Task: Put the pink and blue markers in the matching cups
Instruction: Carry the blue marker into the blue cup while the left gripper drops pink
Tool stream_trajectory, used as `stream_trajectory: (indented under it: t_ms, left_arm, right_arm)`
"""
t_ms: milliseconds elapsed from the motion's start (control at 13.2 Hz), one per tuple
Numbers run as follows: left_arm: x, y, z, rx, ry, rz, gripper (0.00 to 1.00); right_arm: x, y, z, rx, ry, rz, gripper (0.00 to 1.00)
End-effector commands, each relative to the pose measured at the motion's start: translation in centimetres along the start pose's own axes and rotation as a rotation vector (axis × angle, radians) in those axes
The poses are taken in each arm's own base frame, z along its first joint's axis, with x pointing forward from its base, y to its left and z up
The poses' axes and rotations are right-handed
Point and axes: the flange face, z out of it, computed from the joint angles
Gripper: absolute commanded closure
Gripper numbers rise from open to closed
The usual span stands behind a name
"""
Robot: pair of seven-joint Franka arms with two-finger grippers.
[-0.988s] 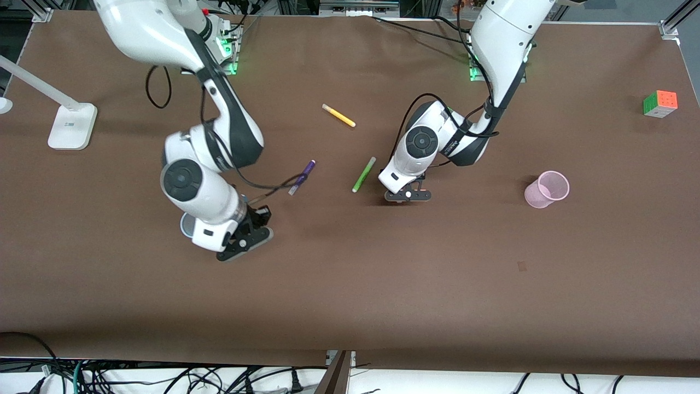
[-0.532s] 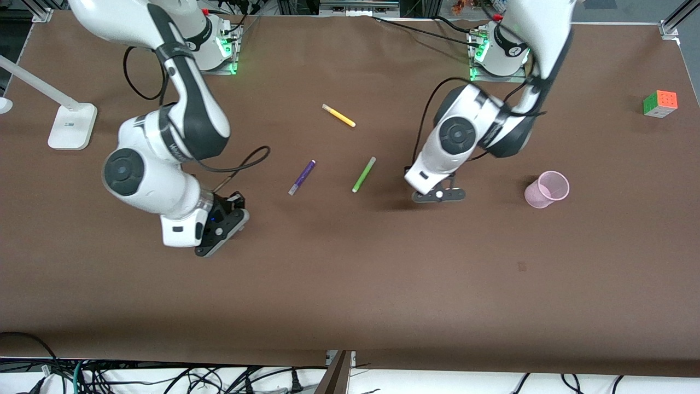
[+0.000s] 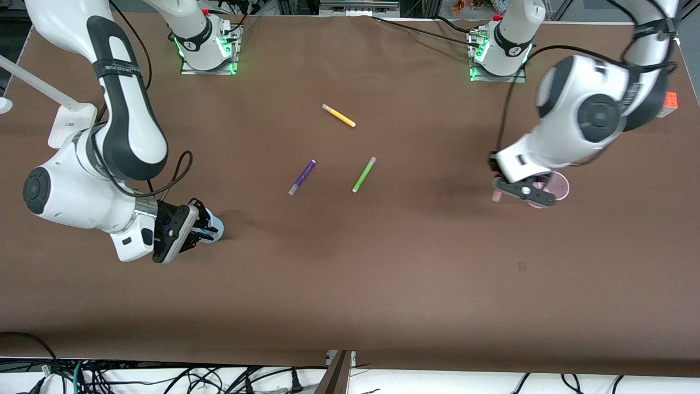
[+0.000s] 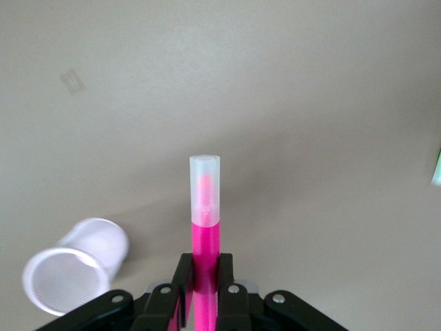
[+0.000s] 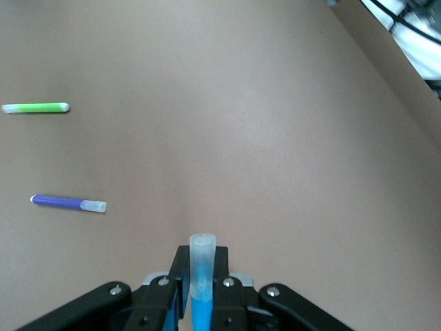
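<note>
I will lower the pink marker, now still high and off to the side of the cup, with my left gripper and let go of it down inside the opening of the light pink cup (image 3: 543, 194) (image 4: 74, 272).
My left gripper (image 3: 522, 190) is shut on the pink marker (image 4: 205, 227), whose pale end (image 3: 496, 196) sticks out beside the gripper. It hangs near the light pink cup (image 3: 553, 186), not yet over it; the left wrist view shows the cup (image 4: 72, 265) beside the marker, with its mouth showing. My right gripper (image 3: 198, 230) is shut on the blue marker (image 5: 202, 276), whose greyish end points outward. It is over the light blue cup (image 3: 214, 225), which it mostly hides.
A purple pen (image 3: 302, 177), a lime-green pen (image 3: 363, 174) and a yellow pen (image 3: 338, 115) lie mid-table. A white lamp base (image 3: 71, 126) stands at the right arm's end. A colour cube (image 3: 670, 104) shows past the left arm.
Both arms swung away from mid-table with their markers. The left gripper went to the pink cup. The right gripper went toward its own end of the table, and the blue cup's edge now shows.
</note>
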Motion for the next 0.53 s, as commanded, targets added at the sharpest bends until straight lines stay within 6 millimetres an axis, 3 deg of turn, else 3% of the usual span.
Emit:
stream_trajectory:
  t_ms: [0, 228, 456]
  left_arm:
    - [-2.2, -4.9, 0.2, -0.104, 0.049, 0.182, 1.00]
    - [-4.6, -10.5, 1.5, -0.232, 0.166, 0.367, 1.00]
    - [-7.6, -16.5, 6.8, -0.363, 0.336, 0.515, 1.00]
  right_arm:
    - [-1.1, 0.4, 1.4, 0.063, 0.065, -0.094, 0.95]
    - [-2.7, 1.5, 2.1, 0.081, 0.118, -0.164, 0.95]
    - [-3.8, 2.0, 2.5, 0.109, 0.146, -0.198, 0.95]
